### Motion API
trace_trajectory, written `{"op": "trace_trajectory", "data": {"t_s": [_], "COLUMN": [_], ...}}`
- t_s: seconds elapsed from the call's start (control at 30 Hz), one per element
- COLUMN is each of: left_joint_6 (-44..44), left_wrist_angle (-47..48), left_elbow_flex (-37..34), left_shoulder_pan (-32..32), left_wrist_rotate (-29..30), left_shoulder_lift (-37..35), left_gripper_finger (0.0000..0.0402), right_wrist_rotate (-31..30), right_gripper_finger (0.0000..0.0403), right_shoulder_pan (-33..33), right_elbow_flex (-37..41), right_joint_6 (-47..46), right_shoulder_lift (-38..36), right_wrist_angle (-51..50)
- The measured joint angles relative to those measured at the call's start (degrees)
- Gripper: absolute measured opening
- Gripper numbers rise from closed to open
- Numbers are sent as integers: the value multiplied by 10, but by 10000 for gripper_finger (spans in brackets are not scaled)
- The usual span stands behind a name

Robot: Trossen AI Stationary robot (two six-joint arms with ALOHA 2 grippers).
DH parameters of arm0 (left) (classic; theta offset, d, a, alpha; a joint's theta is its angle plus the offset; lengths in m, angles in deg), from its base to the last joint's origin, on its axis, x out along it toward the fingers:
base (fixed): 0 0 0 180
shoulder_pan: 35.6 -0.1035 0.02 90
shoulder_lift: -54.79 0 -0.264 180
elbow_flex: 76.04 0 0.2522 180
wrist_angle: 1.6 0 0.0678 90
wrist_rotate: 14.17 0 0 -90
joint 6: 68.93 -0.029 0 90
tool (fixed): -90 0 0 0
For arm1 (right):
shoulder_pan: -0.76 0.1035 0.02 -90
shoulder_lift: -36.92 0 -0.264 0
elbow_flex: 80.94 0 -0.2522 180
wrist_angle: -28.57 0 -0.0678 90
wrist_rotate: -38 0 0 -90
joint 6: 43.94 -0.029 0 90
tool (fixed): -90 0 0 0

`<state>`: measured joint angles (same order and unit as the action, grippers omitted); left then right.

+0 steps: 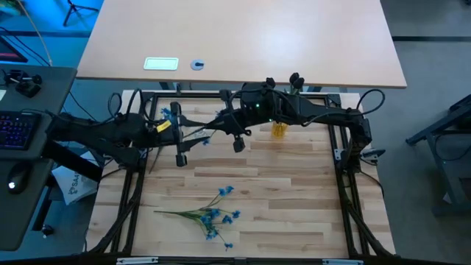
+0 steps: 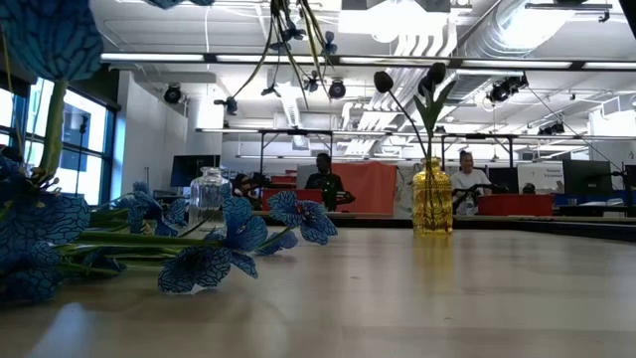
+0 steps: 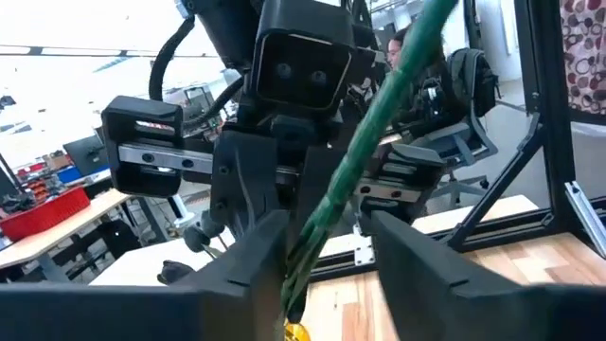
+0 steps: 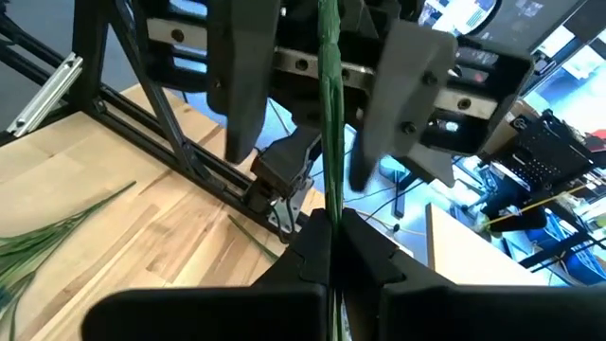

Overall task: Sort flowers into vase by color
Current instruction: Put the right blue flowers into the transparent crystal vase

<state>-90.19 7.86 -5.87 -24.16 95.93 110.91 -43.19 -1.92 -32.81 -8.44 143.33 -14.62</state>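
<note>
Blue blossoms hang from my right gripper, so my left gripper should back off, roll its wrist, take the stem (image 3: 343, 180), then turn them up.
Both grippers meet above the table's far middle at one flower. My right gripper (image 4: 329, 237), coming from the right, is shut on its green stem (image 4: 329, 114). My left gripper (image 3: 327, 256) comes level from the left and is open, one finger on each side of that stem (image 3: 369, 142). The blue blossoms (image 1: 169, 114) of the flower show beside the left arm. Several blue flowers (image 1: 210, 213) lie flat on the near part of the table. A yellow vase (image 2: 432, 199) at the far side holds dark buds (image 2: 383, 80) on stems that stick into its neck. My right gripper pinches the stem (image 4: 328, 204) between its two fingers, coming from the table's right and slanting slightly down. The stem runs on past the fingertips into the left gripper's gap. The flower is lifted clear of the table. My left gripper: whether a finger (image 3: 256, 256) touches the stem, I cannot tell.
A clear glass vase (image 2: 209, 194) stands at the far left of the table. Black frame rails (image 1: 346, 184) border the wooden top. A second table (image 1: 243, 37) lies beyond the far edge. People sit in the room behind.
</note>
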Motion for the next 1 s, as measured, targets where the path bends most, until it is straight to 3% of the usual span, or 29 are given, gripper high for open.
{"op": "trace_trajectory", "data": {"t_s": [0.23,0.47,0.6,0.73,0.87,1.0], "left_joint_6": [12,58,81,51,-62,-203], "left_wrist_angle": [12,50,122,187,187,156], "left_elbow_flex": [1,1,1,1,1,0], "left_shoulder_pan": [4,4,4,16,32,50], "left_wrist_rotate": [4,22,58,104,149,234], "left_shoulder_lift": [-10,-41,-57,-59,-50,-43], "left_gripper_finger": [60,54,70,101,141,182], "right_wrist_rotate": [2,-2,-19,-17,20,24], "right_gripper_finger": [0,0,0,0,0,0], "right_shoulder_pan": [-2,-3,-9,-25,-39,-44], "right_elbow_flex": [0,0,1,0,0,1], "right_joint_6": [-6,-6,-10,-149,-319,-486], "right_shoulder_lift": [0,-1,-13,-21,-15,-14], "right_wrist_angle": [4,8,6,27,25,24]}}
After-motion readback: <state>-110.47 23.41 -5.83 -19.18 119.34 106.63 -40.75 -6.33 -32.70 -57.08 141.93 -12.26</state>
